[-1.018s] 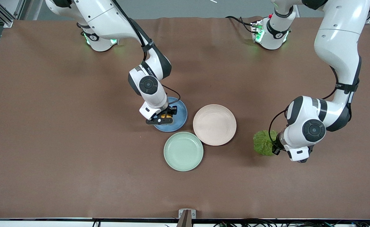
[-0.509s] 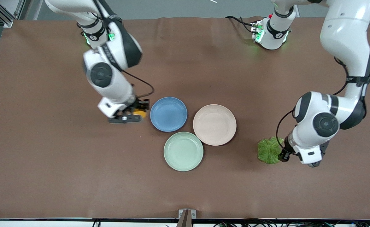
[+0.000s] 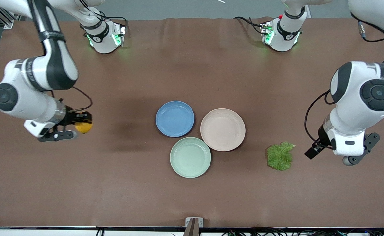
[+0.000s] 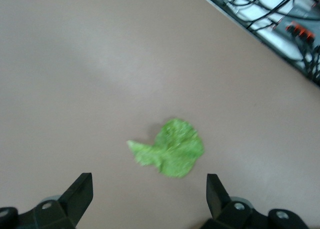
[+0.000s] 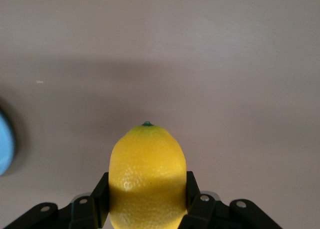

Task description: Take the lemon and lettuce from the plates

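The robot's right gripper will release the lemon on the bare table (image 3: 84,132) just beneath it, well away from the blue plate.
My right gripper (image 3: 80,126) is shut on the lemon (image 3: 83,127) and holds it over bare table toward the right arm's end, well away from the blue plate (image 3: 174,118). In the right wrist view the lemon (image 5: 147,174) fills the gap between the fingers of the right gripper (image 5: 147,201). The lettuce (image 3: 280,156) lies flat on the table toward the left arm's end, beside the beige-pink plate (image 3: 222,129). My left gripper (image 3: 316,149) is open and empty, up in the air just off the lettuce (image 4: 172,149); it shows as two spread fingers in the left wrist view (image 4: 149,196). All three plates are empty.
An empty pale mint-green plate (image 3: 190,157) touches the blue and beige-pink plates on their side nearer the front camera. The blue plate's edge (image 5: 4,141) shows in the right wrist view. Cables (image 4: 280,14) hang past the table edge.
My right arm has carried the lemon off the blue plate and toward its own end of the table. My left gripper has let go of the lettuce, left it on the table and drawn away upward.
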{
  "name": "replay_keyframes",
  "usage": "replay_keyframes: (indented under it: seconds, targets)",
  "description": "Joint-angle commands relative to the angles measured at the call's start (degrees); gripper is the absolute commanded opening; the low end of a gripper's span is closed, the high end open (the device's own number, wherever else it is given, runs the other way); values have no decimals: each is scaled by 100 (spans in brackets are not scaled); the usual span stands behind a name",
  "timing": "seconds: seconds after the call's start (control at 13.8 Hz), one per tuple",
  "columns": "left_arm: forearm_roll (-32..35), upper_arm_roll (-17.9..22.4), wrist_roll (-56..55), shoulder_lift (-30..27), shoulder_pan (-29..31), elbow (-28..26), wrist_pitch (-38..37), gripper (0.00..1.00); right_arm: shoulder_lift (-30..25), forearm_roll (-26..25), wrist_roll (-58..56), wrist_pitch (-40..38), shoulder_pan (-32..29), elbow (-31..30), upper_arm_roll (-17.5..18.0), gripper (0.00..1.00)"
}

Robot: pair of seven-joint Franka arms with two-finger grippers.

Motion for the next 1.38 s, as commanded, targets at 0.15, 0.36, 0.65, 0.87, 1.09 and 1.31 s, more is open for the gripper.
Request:
replay_keyframes:
  seconds: [0.15, 0.36, 0.65, 0.87, 1.09, 1.31]
  targets:
    - [-201, -54, 955, -419, 47, 418, -1333, 100, 139, -234, -354, 1565, -638, -1184, 138, 20]
    - [-456, 25, 2062, -1025, 47, 357, -1649, 100, 490, -234, -345, 2788, -656, -1792, 138, 20]
    - [-491, 121, 2818, -1571, 56, 278, -2256, 100, 860, -225, -336, 3090, -753, -1838, 147, 21]
    - [-719, 384, 3530, -1958, 65, -64, -2283, 100, 878, -225, -336, 3081, -762, -1838, 138, 38]
    - [-1036, 684, 4268, -2212, 47, -336, -2249, 100, 773, -225, -284, 2845, -762, -1803, 138, 100]
    - [-1107, 755, 4515, -2397, 47, -635, -2038, 100, 37, -225, -275, 1671, -762, -1514, 138, 100]
